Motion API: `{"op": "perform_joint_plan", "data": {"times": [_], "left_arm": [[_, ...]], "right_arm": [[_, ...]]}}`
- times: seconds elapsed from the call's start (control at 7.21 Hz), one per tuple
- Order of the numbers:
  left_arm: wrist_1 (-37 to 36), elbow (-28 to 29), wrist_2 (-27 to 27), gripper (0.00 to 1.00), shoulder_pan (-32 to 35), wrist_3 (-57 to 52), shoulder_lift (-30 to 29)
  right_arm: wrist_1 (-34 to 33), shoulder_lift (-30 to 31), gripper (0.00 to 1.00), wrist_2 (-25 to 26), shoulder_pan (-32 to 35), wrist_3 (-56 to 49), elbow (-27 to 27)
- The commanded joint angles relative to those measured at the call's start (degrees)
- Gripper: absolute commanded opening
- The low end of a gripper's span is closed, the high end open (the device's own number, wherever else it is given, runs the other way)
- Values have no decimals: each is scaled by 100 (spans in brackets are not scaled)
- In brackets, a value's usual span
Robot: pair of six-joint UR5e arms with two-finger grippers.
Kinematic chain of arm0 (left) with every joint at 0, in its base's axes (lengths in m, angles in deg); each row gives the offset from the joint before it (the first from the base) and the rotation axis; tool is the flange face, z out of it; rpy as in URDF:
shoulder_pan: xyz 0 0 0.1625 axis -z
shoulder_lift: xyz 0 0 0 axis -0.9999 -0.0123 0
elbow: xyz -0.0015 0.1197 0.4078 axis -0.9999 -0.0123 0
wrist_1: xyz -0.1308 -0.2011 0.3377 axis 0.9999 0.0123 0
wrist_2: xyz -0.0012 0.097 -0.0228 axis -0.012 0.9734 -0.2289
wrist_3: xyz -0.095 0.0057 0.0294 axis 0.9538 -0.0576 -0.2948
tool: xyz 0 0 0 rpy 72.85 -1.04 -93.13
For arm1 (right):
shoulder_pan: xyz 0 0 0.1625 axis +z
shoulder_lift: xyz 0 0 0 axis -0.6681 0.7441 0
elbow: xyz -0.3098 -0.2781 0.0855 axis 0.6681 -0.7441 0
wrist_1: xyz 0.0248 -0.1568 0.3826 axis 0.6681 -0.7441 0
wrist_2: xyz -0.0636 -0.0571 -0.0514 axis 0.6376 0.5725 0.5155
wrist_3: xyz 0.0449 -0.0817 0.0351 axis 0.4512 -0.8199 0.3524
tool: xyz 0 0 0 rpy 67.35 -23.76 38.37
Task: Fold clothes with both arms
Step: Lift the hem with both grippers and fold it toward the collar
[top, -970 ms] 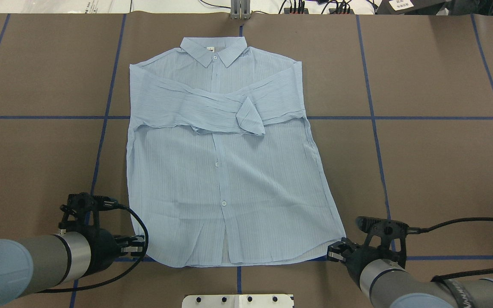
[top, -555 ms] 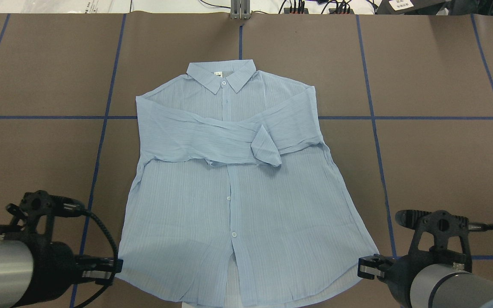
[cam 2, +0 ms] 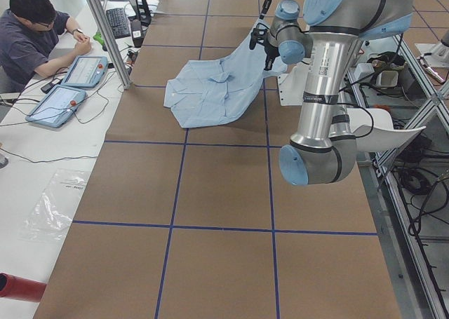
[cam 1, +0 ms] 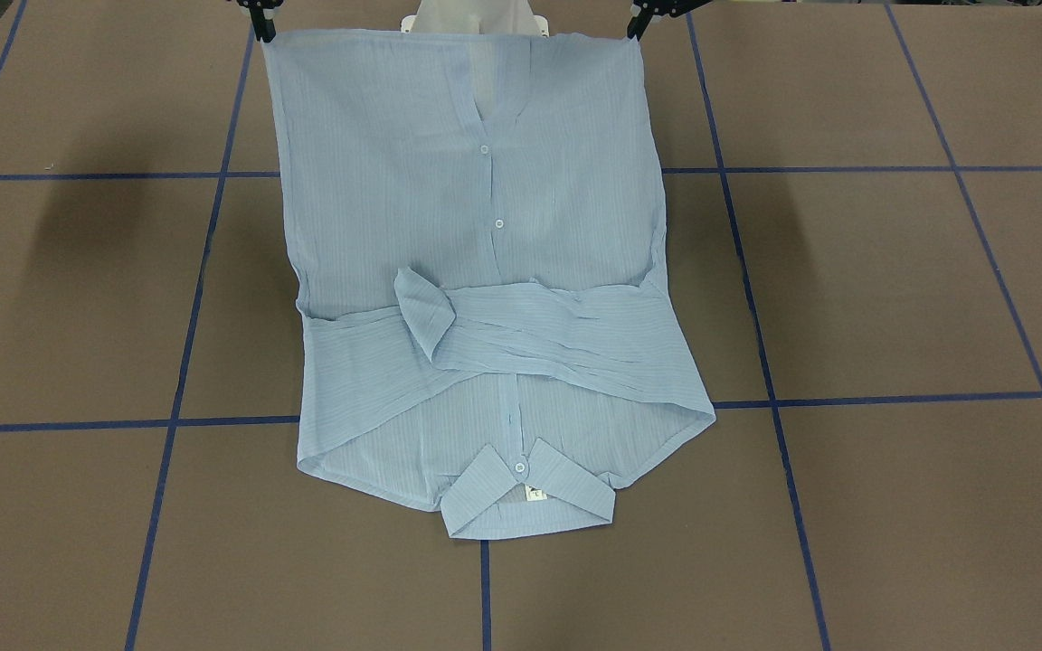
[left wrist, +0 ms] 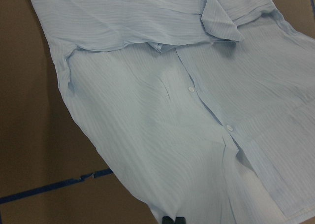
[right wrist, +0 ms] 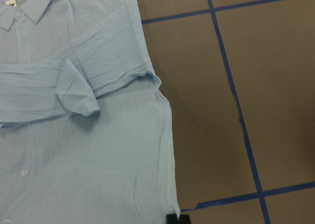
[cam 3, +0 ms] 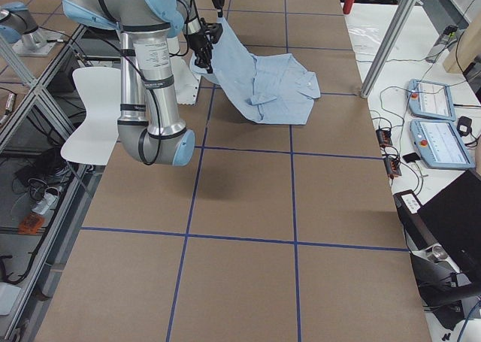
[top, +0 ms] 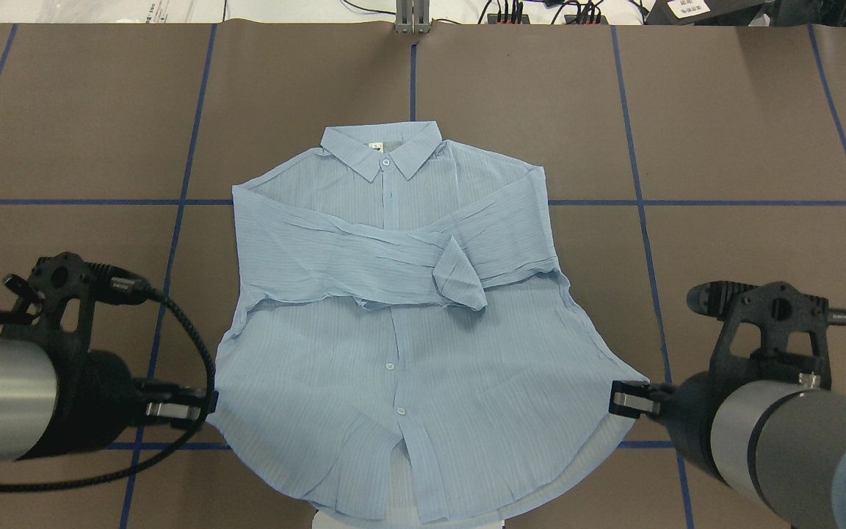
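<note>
I should open my right gripper to release the hem's corner at the outer tip of the light blue shirt's shoulder [cam 1: 288, 473] on my right.
The light blue shirt [top: 393, 353] lies face up, collar [top: 382, 150] at the far side, both sleeves [top: 364, 253] folded across the chest. My left gripper [top: 203, 408] is shut on the hem's left corner. My right gripper [top: 625, 400] is shut on the hem's right corner. Both hold the hem raised off the table near the robot's base, so the lower shirt slopes up from the table. In the front-facing view the left gripper [cam 1: 637, 27] and the right gripper [cam 1: 260, 27] pinch the top corners of the shirt [cam 1: 485, 226]. The wrist views show the shirt below [left wrist: 162, 111] [right wrist: 78, 135].
The white pedestal base [cam 1: 449, 16] stands behind the raised hem. Blue tape lines [top: 643, 202] grid the brown table. A metal bracket [top: 412, 18] sits at the far edge. An operator [cam 2: 31, 31] sits with tablets beyond the far side.
Both grippers have drawn the hem toward the robot and lifted it. The whole shirt has slid toward the robot, and the hem now spreads wider.
</note>
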Motion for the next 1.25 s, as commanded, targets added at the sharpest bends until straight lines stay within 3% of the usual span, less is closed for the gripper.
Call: {"op": "perform_joint_plan", "data": {"times": [0.0, 0.28, 0.55, 0.97, 1.11], "left_arm": [[-2, 799, 25, 0, 980, -717, -674], [295, 1414, 25, 0, 1475, -729, -975], [1066, 2449, 139, 0, 1670, -947, -976], [2849, 4181, 526, 0, 1723, -1054, -976], [3273, 4639, 535, 0, 1741, -1054, -976]], "right_arm": [[526, -538, 0, -252, 1200, -788, -890], [2079, -549, 0, -578, 2072, -1142, -2277], [2970, -549, 0, -614, 2217, -1345, -3378], [3991, -601, 0, -605, 2515, -1554, -4382], [4359, -602, 0, -588, 2542, -1573, -4951]]}}
